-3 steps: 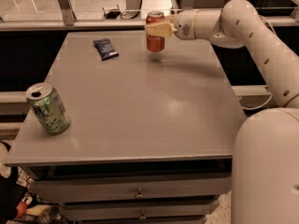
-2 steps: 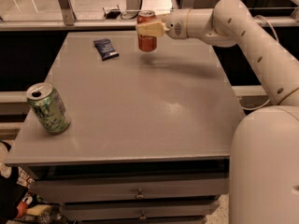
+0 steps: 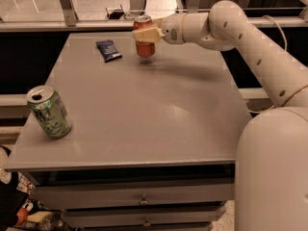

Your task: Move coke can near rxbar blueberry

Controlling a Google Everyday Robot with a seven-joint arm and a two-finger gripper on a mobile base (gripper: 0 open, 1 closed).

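Next, my gripper lets go of the coke can upright on the grey table [image 3: 142, 58], next to the rxbar blueberry.
The red coke can [image 3: 144, 47] with a silver top hangs upright a little above the grey table [image 3: 159, 109], near its far edge. My gripper [image 3: 145, 34] reaches in from the right and is shut on the can's upper half. The rxbar blueberry [image 3: 109, 50], a small flat dark blue wrapper, lies on the table just left of the can, a short gap apart.
A green-and-white patterned can [image 3: 49, 111] stands upright near the table's front left edge. My white arm [image 3: 240, 37] stretches across the far right of the table. Drawers [image 3: 142, 200] sit below the tabletop. A rail [image 3: 67, 25] runs behind the table.
My gripper has carried the coke can leftward along the far edge, closer to the blue wrapper. The green can and the wrapper have not moved.
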